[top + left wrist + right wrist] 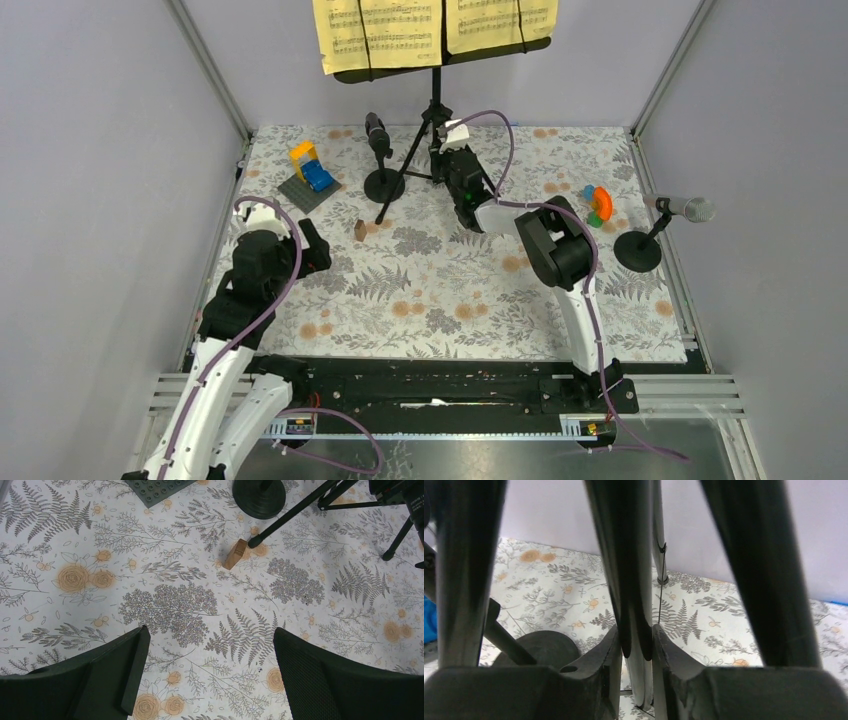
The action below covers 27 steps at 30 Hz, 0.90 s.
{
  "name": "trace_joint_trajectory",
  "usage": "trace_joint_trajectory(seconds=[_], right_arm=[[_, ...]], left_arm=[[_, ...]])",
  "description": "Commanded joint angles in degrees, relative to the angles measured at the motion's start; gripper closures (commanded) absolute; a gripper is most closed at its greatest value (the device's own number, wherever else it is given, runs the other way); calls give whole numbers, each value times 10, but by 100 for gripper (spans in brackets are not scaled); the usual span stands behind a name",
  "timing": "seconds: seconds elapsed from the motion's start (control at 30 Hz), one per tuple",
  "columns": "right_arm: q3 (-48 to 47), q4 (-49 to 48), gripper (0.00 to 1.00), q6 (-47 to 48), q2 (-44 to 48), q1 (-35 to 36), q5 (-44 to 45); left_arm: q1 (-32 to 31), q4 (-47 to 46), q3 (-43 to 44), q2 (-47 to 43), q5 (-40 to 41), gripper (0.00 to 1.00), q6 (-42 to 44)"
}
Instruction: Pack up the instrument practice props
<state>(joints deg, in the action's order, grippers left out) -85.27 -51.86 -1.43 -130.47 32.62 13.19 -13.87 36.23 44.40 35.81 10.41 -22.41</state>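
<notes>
Next, I set the black music rack on the mat's bare front middle [457,289], beside the orange flowers, with my right gripper.
The black music rack [440,50] stands at the back on tripod legs [405,180], with yellow sheet-music pages [385,30] on it. My right gripper [447,150] is at its lower post. In the right wrist view the gripper [636,645] has both fingers pressed against the post [629,580]. A black microphone [377,130] stands on its disc base [383,185] to the left of the tripod. A silver microphone [690,208] on a disc-based post [637,250] stands at the right edge. My left gripper [210,670] hangs open over the bare mat at the left.
A yellow-and-blue toy block build [308,170] sits at the back left. A small wooden block [235,554] lies by a tripod foot [255,542]. An orange-green-blue plastic toy [598,205] lies near the silver microphone. Grey walls close in the sides and back.
</notes>
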Motion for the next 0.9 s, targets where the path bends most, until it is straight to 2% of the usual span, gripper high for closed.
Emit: trace_joint_trajectory(seconds=[0.0, 0.13, 0.33, 0.6, 0.87], right_arm=[[-28, -39, 85, 38, -2, 3, -6], [18, -67, 100, 49, 19, 3, -7], [130, -111, 100, 50, 94, 3, -22], [286, -96, 100, 36, 226, 12, -41], [427, -94, 100, 45, 347, 78, 57]], left_arm=[[8, -30, -2, 2, -8, 1, 7], [13, -32, -3, 4, -11, 1, 8], [18, -33, -3, 8, -19, 1, 10], [23, -35, -3, 7, -24, 1, 10], [26, -35, -3, 5, -26, 1, 11]])
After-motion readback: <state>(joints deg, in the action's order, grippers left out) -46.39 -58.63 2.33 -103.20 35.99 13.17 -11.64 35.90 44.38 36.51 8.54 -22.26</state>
